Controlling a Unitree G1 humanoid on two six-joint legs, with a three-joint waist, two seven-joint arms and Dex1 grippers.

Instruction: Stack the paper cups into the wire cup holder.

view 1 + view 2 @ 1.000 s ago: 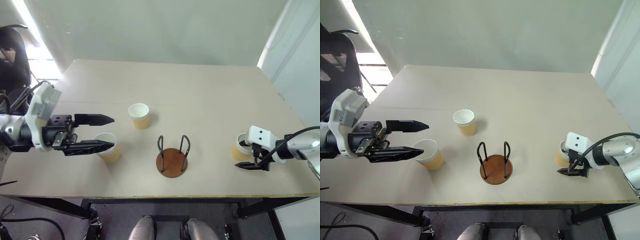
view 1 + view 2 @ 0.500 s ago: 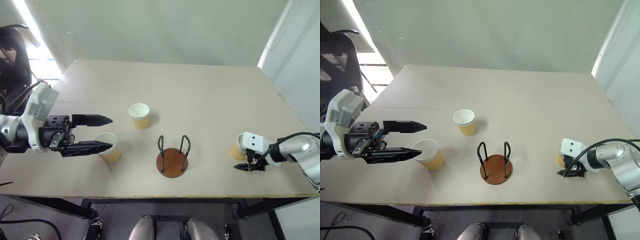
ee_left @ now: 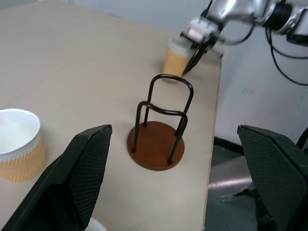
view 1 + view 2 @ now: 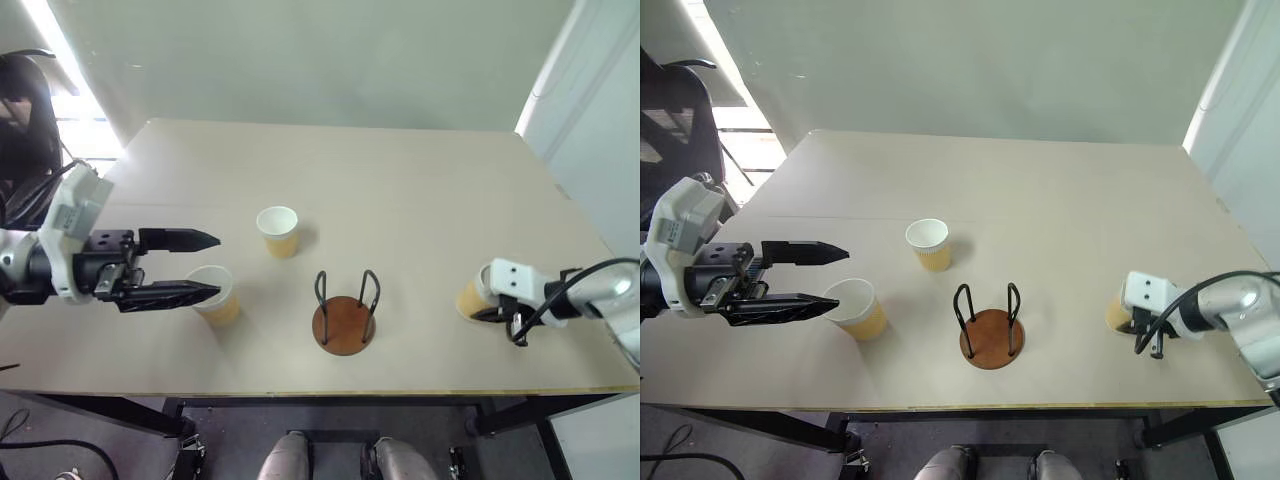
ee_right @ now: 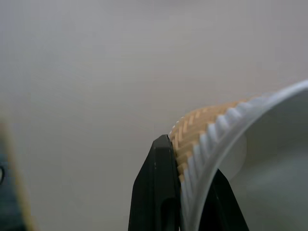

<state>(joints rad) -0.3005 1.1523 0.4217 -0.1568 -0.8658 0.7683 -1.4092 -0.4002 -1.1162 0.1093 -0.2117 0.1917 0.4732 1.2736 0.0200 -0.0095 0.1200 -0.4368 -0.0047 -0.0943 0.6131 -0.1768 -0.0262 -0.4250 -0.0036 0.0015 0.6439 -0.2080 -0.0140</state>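
Note:
The robot's right gripper should release the tan paper cup on the holder's round brown base [image 4: 343,325], between the black wire loops.
Three tan paper cups stand on the table. One [image 4: 277,231] is at the middle, one [image 4: 213,294] at the left, one [image 4: 468,299] at the right. The wire cup holder [image 4: 343,328] stands empty near the front edge, between the left and right cups. My right gripper [image 5: 185,192] is shut on the right cup's wall [image 5: 231,125], one finger inside the rim and one outside. My left gripper [image 4: 218,265] is open and level, pointing toward the holder, its near fingertip beside the left cup's rim, with nothing between its fingers.
The beige table [image 4: 400,190] has bare room behind the cups. Its front edge runs just below the holder. A black chair [image 4: 675,130] stands off the far left corner, and a pale wall panel [image 4: 600,120] rises on the right.
My right gripper has closed on the right cup's rim and gone down a little. The left gripper stays open in place.

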